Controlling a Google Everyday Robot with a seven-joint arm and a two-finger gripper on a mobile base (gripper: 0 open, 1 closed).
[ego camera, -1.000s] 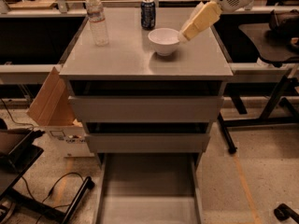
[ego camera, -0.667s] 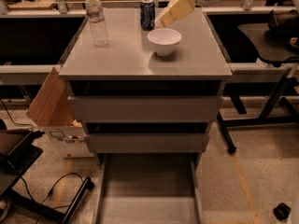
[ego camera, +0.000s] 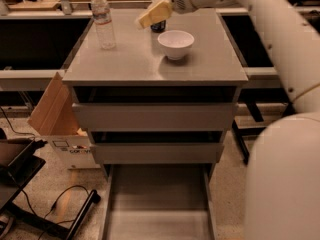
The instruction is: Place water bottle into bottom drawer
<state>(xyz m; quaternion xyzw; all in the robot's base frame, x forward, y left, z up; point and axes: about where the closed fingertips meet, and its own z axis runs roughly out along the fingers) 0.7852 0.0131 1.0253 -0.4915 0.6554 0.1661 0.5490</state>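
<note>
The robot's gripper needs to next move to the upper half of the water bottle (ego camera: 102,15), below its white cap, and close there.
The water bottle (ego camera: 102,20), clear with a white cap and a reddish label band, stands upright on the cabinet top (ego camera: 130,59) at the back left. My gripper (ego camera: 150,15) hangs above the back middle of the top, to the right of the bottle and apart from it, in front of the dark soda can (ego camera: 159,27). The bottom drawer (ego camera: 157,206) is pulled out at the foot of the cabinet, a long grey tray with nothing in it.
A white bowl (ego camera: 175,44) sits on the top to the right of centre. Two flat drawer fronts (ego camera: 154,116) are above the open drawer. A cardboard box (ego camera: 57,119) stands at the left, cables and a black stand (ego camera: 30,184) on the floor.
My arm has swung left across the cabinet top, from above the bowl's right side to beyond the soda can, closer to the bottle. The bottle, bowl and drawer have not moved.
</note>
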